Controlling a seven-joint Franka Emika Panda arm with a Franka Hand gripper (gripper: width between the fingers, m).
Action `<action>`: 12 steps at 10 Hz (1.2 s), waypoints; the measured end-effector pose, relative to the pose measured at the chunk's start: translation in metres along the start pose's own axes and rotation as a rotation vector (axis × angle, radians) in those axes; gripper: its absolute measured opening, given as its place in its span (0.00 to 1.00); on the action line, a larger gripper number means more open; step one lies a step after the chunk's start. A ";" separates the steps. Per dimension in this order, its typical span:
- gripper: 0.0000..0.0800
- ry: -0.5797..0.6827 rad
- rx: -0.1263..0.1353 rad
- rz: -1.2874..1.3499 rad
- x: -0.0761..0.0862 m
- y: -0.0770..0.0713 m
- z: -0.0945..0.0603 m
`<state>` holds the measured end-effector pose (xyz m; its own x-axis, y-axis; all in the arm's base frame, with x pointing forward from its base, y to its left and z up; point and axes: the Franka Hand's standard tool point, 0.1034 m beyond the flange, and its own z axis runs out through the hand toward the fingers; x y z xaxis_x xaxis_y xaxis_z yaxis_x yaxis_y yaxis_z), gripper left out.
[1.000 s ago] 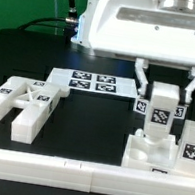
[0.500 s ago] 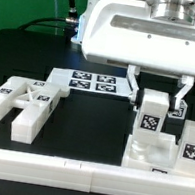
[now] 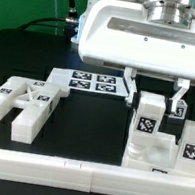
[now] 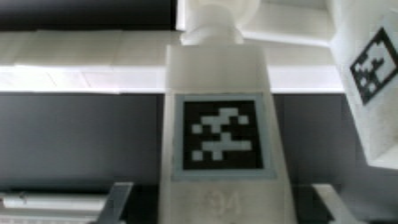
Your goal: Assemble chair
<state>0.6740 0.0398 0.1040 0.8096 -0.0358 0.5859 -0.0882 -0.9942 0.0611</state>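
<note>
My gripper has the white upright block, now held upright on the chair assembly. It will let go of it low in the white chair assembly (image 3: 143,157), next to the other tagged chair part.
My gripper (image 3: 154,98) straddles a white upright block (image 3: 148,115) that bears a square tag, one finger on each side of its top. It holds the block upright on the blocky white chair assembly (image 3: 148,152) at the exterior view's right. Another tagged chair part (image 3: 191,148) stands just to the right of it. In the wrist view the block (image 4: 221,130) fills the middle, and the gripper (image 4: 222,205) flanks its near end with the dark finger pads closed against both its sides (image 4: 125,200).
A loose tagged chair part lies at the exterior view's left. The marker board (image 3: 88,82) lies flat behind it. A long plain white rail (image 3: 64,171) runs along the front edge. A black cable (image 3: 69,5) hangs at the back.
The gripper has come down and shifted toward the exterior view's left. The tagged block has moved with it, down onto the assembly.
</note>
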 end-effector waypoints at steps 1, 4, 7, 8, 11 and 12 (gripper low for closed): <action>0.36 -0.006 0.000 -0.004 -0.005 -0.001 0.002; 0.36 -0.008 0.002 -0.011 -0.008 -0.004 0.001; 0.36 -0.020 -0.001 -0.024 -0.016 -0.004 0.004; 0.36 -0.028 -0.003 -0.028 -0.021 -0.004 0.007; 0.36 0.006 -0.003 -0.035 -0.019 -0.006 0.009; 0.36 0.030 -0.005 -0.032 -0.018 -0.006 0.010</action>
<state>0.6655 0.0457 0.0847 0.7944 -0.0010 0.6074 -0.0654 -0.9943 0.0838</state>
